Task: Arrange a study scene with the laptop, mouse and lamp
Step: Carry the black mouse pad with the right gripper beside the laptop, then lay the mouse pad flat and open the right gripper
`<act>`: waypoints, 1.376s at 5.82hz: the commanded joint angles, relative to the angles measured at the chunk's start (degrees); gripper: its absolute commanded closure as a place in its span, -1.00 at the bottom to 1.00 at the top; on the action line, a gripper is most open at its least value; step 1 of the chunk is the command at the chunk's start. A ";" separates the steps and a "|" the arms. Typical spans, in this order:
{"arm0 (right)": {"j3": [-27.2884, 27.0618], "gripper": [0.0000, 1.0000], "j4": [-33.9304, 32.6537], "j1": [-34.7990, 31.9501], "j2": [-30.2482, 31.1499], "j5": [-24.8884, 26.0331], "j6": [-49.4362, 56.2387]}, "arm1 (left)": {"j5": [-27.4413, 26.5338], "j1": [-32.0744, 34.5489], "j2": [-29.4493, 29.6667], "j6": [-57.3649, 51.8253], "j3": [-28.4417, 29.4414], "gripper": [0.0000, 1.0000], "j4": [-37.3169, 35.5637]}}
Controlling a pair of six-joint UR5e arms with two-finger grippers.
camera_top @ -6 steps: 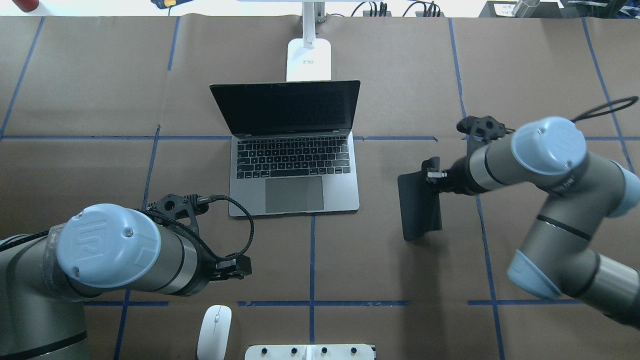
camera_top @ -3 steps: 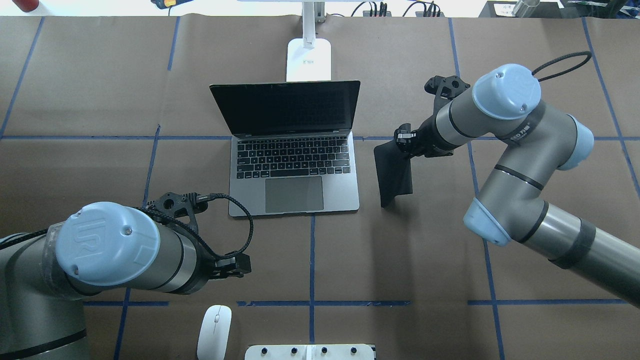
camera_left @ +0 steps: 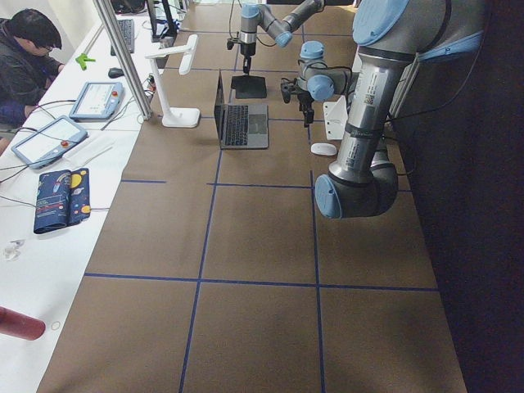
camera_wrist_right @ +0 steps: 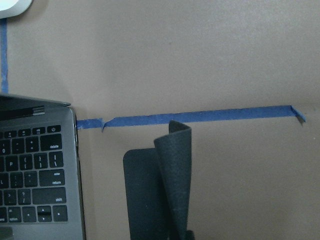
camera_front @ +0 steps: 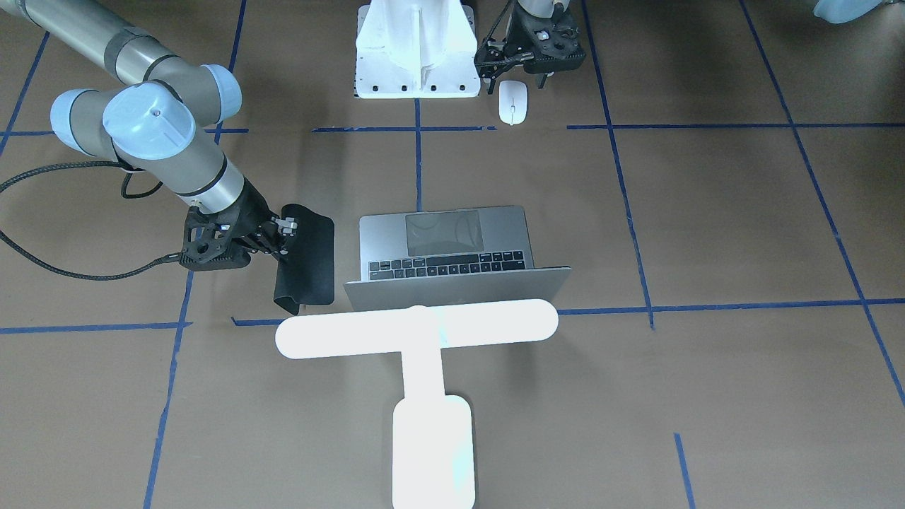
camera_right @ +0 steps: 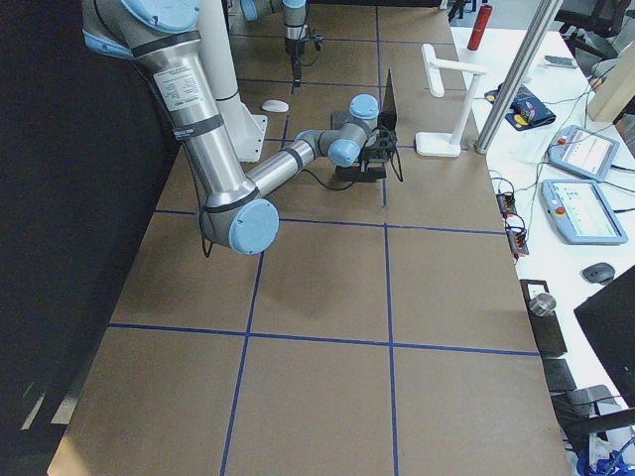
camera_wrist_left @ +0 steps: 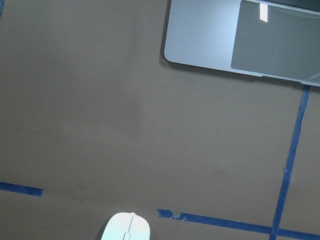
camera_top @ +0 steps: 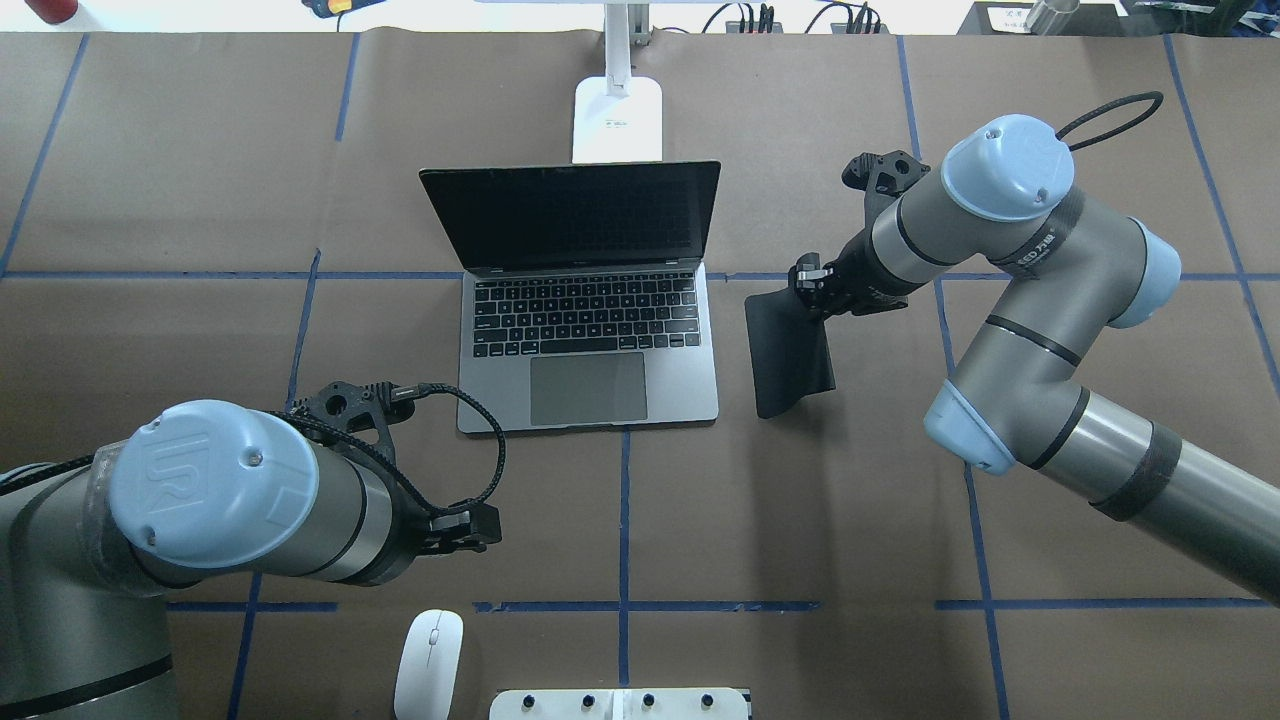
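The robot's left gripper will next close on the long sides [camera_front: 512, 95] of the white mouse, behind its scroll wheel, in the half nearer the robot base.
The laptop [camera_top: 590, 340] stands open at the table's middle, screen dark. The white lamp [camera_front: 417, 332] stands behind it; its base [camera_top: 617, 118] sits beyond the lid. The mouse [camera_top: 429, 650] lies near the robot base and also shows in the left wrist view [camera_wrist_left: 126, 228]. My right gripper [camera_top: 812, 285] is shut on the right edge of a flat black mat [camera_top: 790, 350], which hangs curled just right of the laptop with its lower end on or close to the table. My left gripper [camera_top: 462, 532] hovers above the paper just beyond the mouse; its fingers are open.
The white ribbed pedestal [camera_front: 417, 49] stands at the near edge beside the mouse. Blue tape lines [camera_top: 622, 520] cross the brown paper. The right arm's cable [camera_front: 42, 212] loops beside it. A person [camera_left: 24, 57] and tablets [camera_left: 45, 139] are on the side bench.
My right arm has carried the black mat left and away from the robot, to the laptop's right side, and has nearly stopped there. The left arm has barely moved.
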State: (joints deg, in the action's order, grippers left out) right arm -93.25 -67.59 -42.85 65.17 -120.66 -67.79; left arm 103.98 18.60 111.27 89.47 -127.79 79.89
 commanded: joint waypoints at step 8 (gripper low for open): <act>-10.59 -1.00 -28.13 -12.59 1.10 -5.91 17.54 | 0.00 -3.11 -7.00 -7.82 1.76 -1.00 6.04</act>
State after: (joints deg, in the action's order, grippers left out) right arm -100.18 -88.06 -53.28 66.23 -126.73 -55.83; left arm 104.09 16.92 106.71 82.74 -126.08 83.74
